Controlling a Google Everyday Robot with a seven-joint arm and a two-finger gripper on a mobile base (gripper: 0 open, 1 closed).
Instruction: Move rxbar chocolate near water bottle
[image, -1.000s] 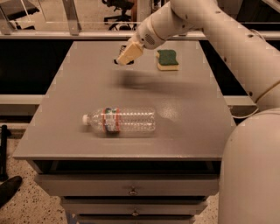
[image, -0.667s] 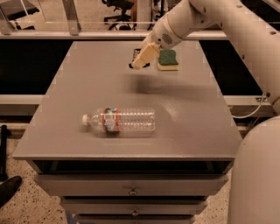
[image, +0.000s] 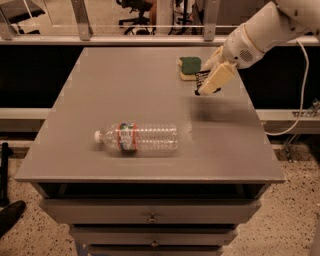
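I will open my gripper to leave the rxbar chocolate on the grey table (image: 197, 119) near the bottom end of the water bottle. The bar is still held off the table.
The water bottle (image: 142, 138) lies on its side at the front middle of the grey table (image: 100, 95), white cap pointing left. My gripper (image: 209, 84) hangs above the table's right side, just right of the sponge, with its shadow on the surface below. It is shut on the rxbar chocolate (image: 201, 80), a small black wrapper that shows at the left of the cream fingers (image: 218, 77). The bar is held off the table, well to the back right of the bottle.
A green-and-yellow sponge (image: 189, 67) lies at the back right of the table, next to the gripper. Drawers (image: 150, 217) are below the front edge. A rail and chairs stand behind the table; a cable hangs at the right.
My gripper has moved to the right and a little toward the front with the bar, passing from left of the sponge to its right. The bottle and sponge have not moved.
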